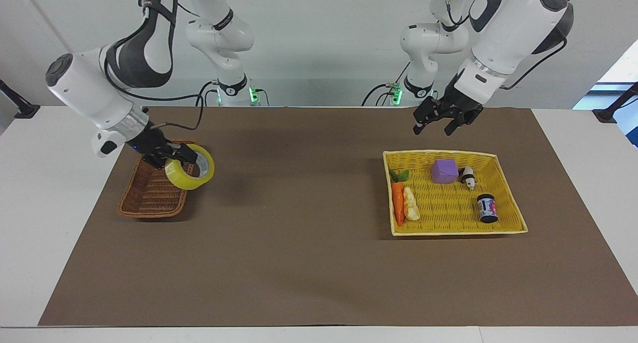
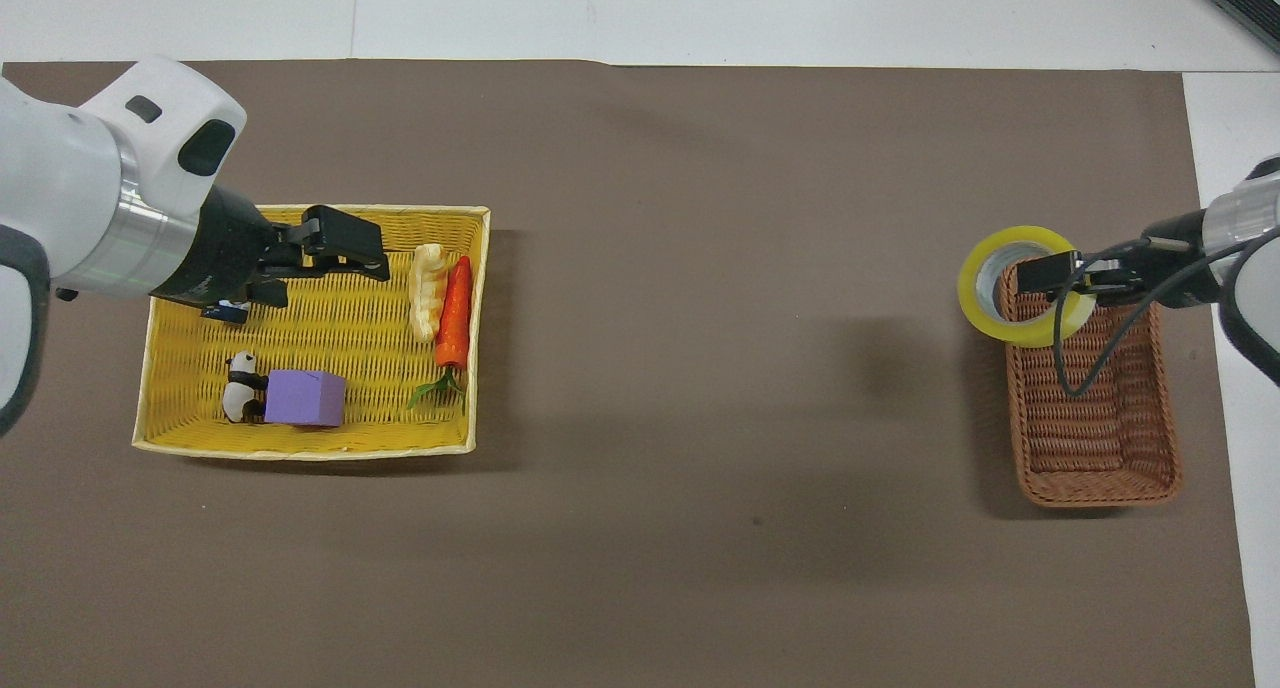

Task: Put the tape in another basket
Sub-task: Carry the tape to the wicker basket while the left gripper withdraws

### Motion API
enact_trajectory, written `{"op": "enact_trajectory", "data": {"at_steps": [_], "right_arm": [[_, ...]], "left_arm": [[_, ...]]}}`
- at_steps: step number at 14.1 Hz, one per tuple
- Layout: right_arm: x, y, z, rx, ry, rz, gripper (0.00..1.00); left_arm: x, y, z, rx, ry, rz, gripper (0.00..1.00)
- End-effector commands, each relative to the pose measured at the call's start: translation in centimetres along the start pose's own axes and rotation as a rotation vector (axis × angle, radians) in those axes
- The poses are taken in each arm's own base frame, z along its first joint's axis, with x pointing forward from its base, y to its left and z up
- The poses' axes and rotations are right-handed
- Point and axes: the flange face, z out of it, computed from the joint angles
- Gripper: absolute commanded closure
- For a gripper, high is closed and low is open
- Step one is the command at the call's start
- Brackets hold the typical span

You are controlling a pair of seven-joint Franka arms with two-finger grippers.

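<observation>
The yellow tape, held over the wicker basket's rim now, will be let go by my right gripper around the middle of the brown wicker basket's bottom (image 2: 1102, 378).
My right gripper (image 1: 177, 159) is shut on the yellow tape (image 1: 185, 182), with one finger through its core. It holds the roll in the air over the rim of the brown wicker basket (image 1: 149, 198), on the side toward the table's middle. In the overhead view the tape (image 2: 975, 290) and the right gripper (image 2: 1050, 273) cover a corner of the basket (image 2: 1095, 438). My left gripper (image 1: 438, 122) is open and empty, raised by the yellow tray-basket (image 1: 448, 232), and in the overhead view it (image 2: 345, 253) covers part of that tray.
The yellow tray-basket (image 2: 300, 455) holds a purple cube (image 1: 444, 171), a carrot (image 1: 398, 202), a pale corn-like piece (image 1: 411, 204), a small panda toy (image 1: 468, 177) and a dark jar (image 1: 487, 208). A brown mat (image 1: 299, 233) covers the table.
</observation>
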Motion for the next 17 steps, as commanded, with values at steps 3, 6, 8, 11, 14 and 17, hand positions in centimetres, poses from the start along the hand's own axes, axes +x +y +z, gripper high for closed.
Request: {"op": "enact_trajectory", "data": {"at_steps": [3,6,8,11,14,17], "right_arm": [[-1.0,5.9,1.4,-0.03,-0.027,-0.005,1.0],[-2.3,8.6,2.7,-0.026,-0.059,-0.033,1.0],[-2.9,9.3,4.0,-0.035,-0.078,-0.047,1.0],[-3.3,11.7,5.2,-0.081,-0.114,-0.113,1.0],[-3.4,13.4,5.9,-0.086,-0.111,-0.14,1.0],[-3.5,13.6,6.7,-0.085,-0.116,-0.132,1.0]], "left_arm": [[1.4,-8.3,-1.7,0.095,-0.017,0.095,0.0],[1.5,-11.9,-2.2,0.163,-0.06,0.149,0.0],[1.3,-12.7,-2.8,0.217,-0.084,0.197,0.0],[1.2,-13.0,-3.7,0.237,-0.134,0.196,0.0],[1.6,-13.6,-4.9,0.23,-0.142,0.181,0.0],[1.6,-13.3,-5.0,0.23,-0.119,0.216,0.0]]}}
